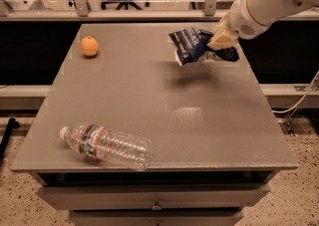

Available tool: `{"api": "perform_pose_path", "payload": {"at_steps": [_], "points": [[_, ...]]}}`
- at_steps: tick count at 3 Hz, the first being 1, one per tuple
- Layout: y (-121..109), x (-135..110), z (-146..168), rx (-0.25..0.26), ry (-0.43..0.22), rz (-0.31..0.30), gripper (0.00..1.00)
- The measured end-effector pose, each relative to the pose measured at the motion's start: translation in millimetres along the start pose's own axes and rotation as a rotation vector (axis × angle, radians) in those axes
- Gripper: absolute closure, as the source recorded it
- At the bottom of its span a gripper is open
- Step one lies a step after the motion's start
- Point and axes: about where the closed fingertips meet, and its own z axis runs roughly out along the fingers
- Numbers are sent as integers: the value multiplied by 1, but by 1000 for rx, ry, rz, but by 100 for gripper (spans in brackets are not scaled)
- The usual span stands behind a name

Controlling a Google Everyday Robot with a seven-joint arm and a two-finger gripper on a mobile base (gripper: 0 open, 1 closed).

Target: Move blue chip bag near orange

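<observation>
I should let go of the blue chip bag near the table's far edge, close beside the orange on its inner side (pixel 125 40). The bag is still held in the air above the table.
The blue chip bag (pixel 190 45) is a crinkled navy foil bag with white lettering, held in the air above the table's far right part, its shadow on the surface below. My gripper (pixel 218 45) comes in from the upper right on a white arm and is shut on the bag's right end. The orange (pixel 89 46) sits on the grey table (pixel 164 115) at the far left, well to the left of the bag.
A clear plastic water bottle (pixel 107 145) lies on its side near the table's front left edge. Drawers run under the table's front. An office chair and a rail stand behind the far edge.
</observation>
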Motion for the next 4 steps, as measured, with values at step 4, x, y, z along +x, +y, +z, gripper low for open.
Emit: {"api": "perform_pose_path", "payload": {"at_steps": [4], "points": [[-50,-134,132,129,-83,-158,100]]}}
